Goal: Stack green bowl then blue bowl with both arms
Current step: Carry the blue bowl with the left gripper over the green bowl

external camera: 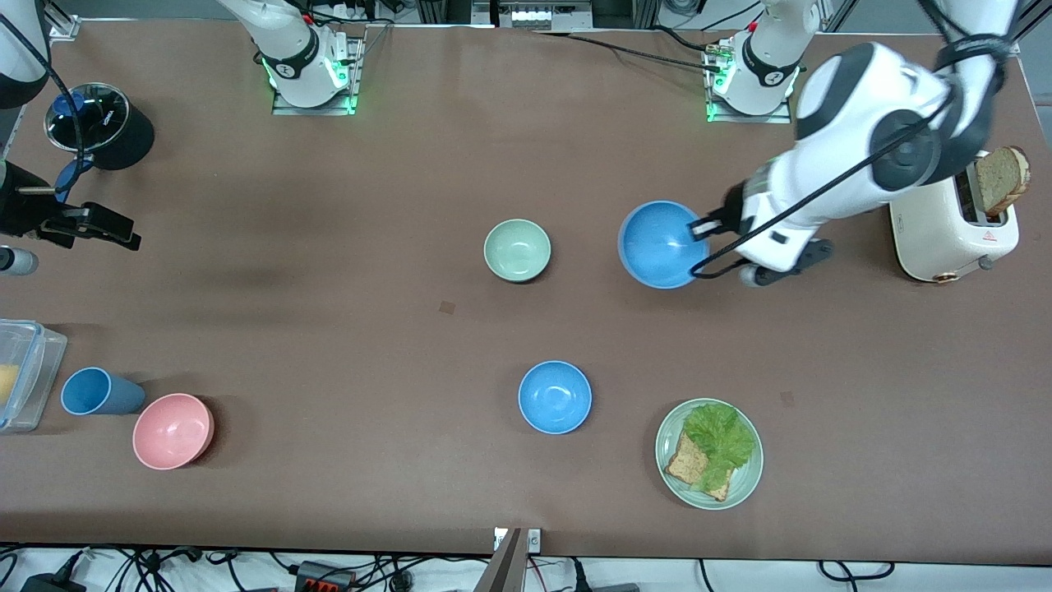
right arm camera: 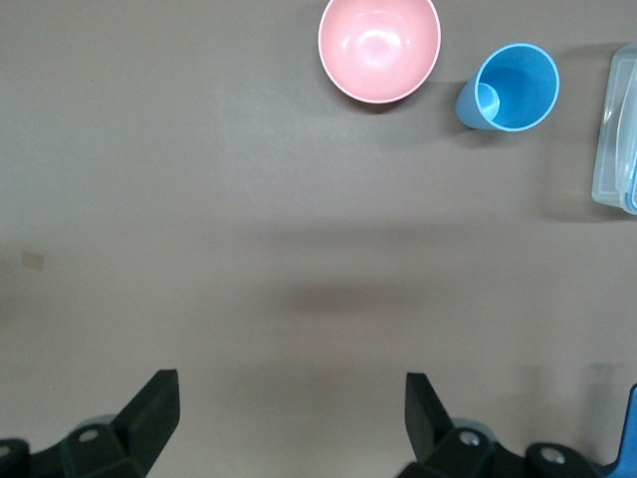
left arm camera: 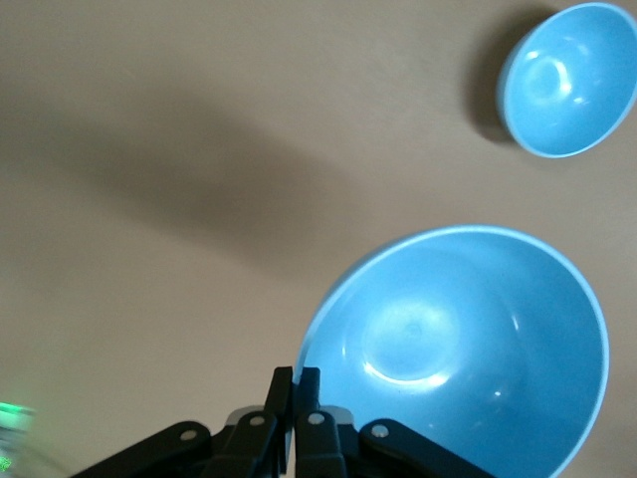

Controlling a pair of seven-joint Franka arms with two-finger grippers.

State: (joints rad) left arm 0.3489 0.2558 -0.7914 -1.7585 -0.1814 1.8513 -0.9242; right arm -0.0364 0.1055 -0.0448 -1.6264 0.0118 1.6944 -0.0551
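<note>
Next, the left gripper releases the blue bowl inside the pale green bowl (external camera: 518, 248), nesting it there upright. The blue bowl is now held high above bare table.
The pale green bowl (external camera: 517, 250) sits upright mid-table. My left gripper (external camera: 700, 231) is shut on the rim of a blue bowl (external camera: 660, 244), held slightly tilted high above bare table between the green bowl and the toaster. In the left wrist view the fingers (left arm camera: 284, 388) pinch that blue bowl's (left arm camera: 468, 349) edge. A second blue bowl (external camera: 555, 396) rests nearer the front camera and also shows as the far blue bowl (left arm camera: 567, 80). My right gripper (external camera: 115, 228) hangs open and empty over the right arm's end of the table; in the right wrist view the right gripper (right arm camera: 294, 398) has only bare table under it.
A green plate (external camera: 744, 485) with lettuce and toast lies near the front edge. A white toaster (external camera: 945, 234) holding bread stands beside the left arm. A pink bowl (external camera: 173, 430), a blue cup (external camera: 94, 391), a clear container (external camera: 20, 374) and a black lidded pot (external camera: 103, 123) are at the right arm's end.
</note>
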